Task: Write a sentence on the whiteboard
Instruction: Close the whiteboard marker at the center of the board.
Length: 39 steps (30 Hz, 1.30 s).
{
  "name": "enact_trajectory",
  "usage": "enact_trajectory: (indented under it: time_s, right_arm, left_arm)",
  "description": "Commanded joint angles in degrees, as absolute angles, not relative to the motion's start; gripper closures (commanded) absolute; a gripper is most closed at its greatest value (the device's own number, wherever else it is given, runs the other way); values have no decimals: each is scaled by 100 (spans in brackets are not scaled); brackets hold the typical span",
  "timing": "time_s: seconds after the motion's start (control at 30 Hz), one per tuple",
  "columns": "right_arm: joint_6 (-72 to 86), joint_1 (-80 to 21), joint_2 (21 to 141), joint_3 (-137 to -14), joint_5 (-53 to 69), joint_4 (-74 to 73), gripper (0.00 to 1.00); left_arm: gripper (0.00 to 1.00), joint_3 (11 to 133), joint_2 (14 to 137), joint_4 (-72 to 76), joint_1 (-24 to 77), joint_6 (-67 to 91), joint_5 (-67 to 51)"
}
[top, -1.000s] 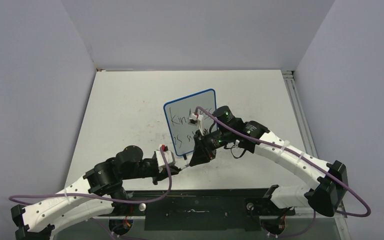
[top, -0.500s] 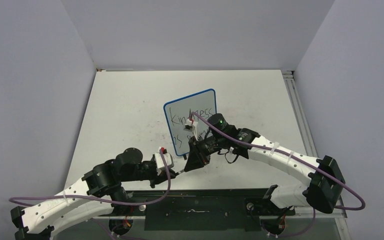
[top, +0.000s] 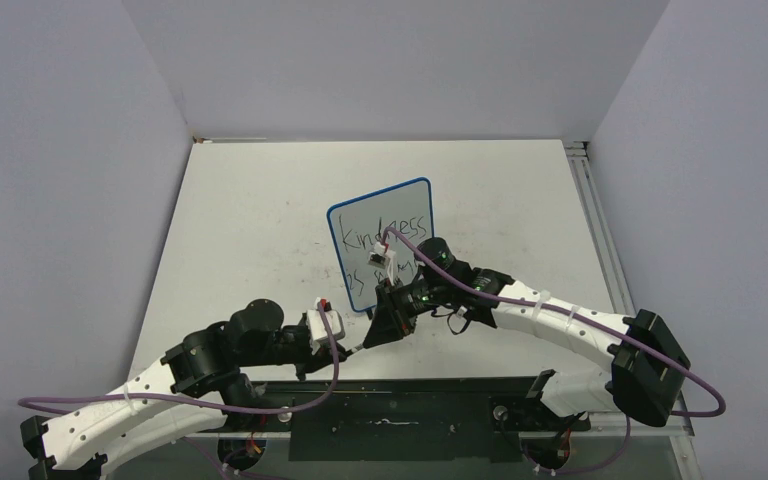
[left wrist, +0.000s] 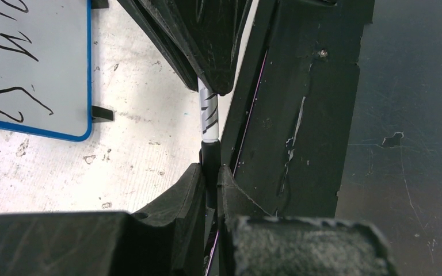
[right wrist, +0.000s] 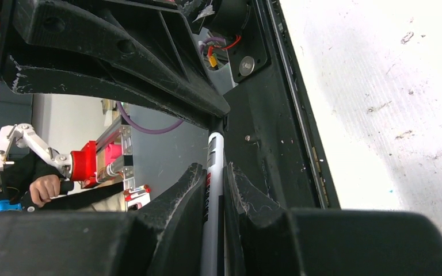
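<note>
My left gripper slants across the marker's black cap beside the base plate; it should open, then grab the cap head-on in front of the whiteboard (top: 358,282).
The whiteboard (top: 410,200), blue-framed, stands at the table's middle. The sentence (top: 388,235) shows "Kindness" on its top line and "is" on the second; the rest is hidden behind my right gripper. The board's lower corner (left wrist: 63,75) and a black foot (left wrist: 101,113) show in the left wrist view. My right gripper (top: 385,320) is shut on the white barrel of a marker (right wrist: 213,190), in front of the board. My left gripper (top: 345,345) is shut on the marker's black cap (left wrist: 210,164), which joins the barrel (left wrist: 209,115). The two grippers meet tip to tip.
A black base plate (top: 400,400) runs along the table's near edge, right beside both grippers (left wrist: 322,115). A metal rail (top: 585,190) lines the table's right edge. Grey walls close in the left, back and right sides.
My right gripper has moved down and left, away from the board's lettering, moving the marker together with the left gripper. The left arm has drawn back slightly toward the near edge.
</note>
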State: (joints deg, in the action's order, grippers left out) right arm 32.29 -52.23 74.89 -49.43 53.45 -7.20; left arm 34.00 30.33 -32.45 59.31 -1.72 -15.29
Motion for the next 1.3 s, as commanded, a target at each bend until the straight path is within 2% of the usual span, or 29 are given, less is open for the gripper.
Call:
enact_trajectory:
  time_s: [0.0,0.07,0.17,0.47,0.63,0.77,1.07,1.27]
  right_arm:
    - [3436,-5524,7481,-4926,5602,151,95]
    - [3298,-5513,7456,-4933,5530,23,95]
    - [3135,-5514,7367,-4904,5397,-358,95]
    - [3341,-5440,6930,-4381,5275,45,95]
    - [3763,-5394,6643,-3825,5105,1000,95]
    - [4187,-5258,6243,-3386,4709,1757,95]
    - [4700,-4910,5142,-2771,3513,3023,95]
    - [4740,-4912,4974,-2782,3306,3579,95]
  left_arm:
    - [100,3572,3038,-1856,5941,-184,-1547]
    - [100,3634,3083,-1979,5942,-200,-1523]
    - [94,3795,3136,-2252,5941,-244,-1271]
    - [63,4269,3129,-2642,5933,-303,-931]
    - [48,4443,3192,-2668,5933,-118,-867]
    - [35,4471,3079,-2479,5916,632,-245]
    - [27,4485,2886,-1554,5837,3340,1132]
    - [23,4305,2772,-918,5797,4132,1535]
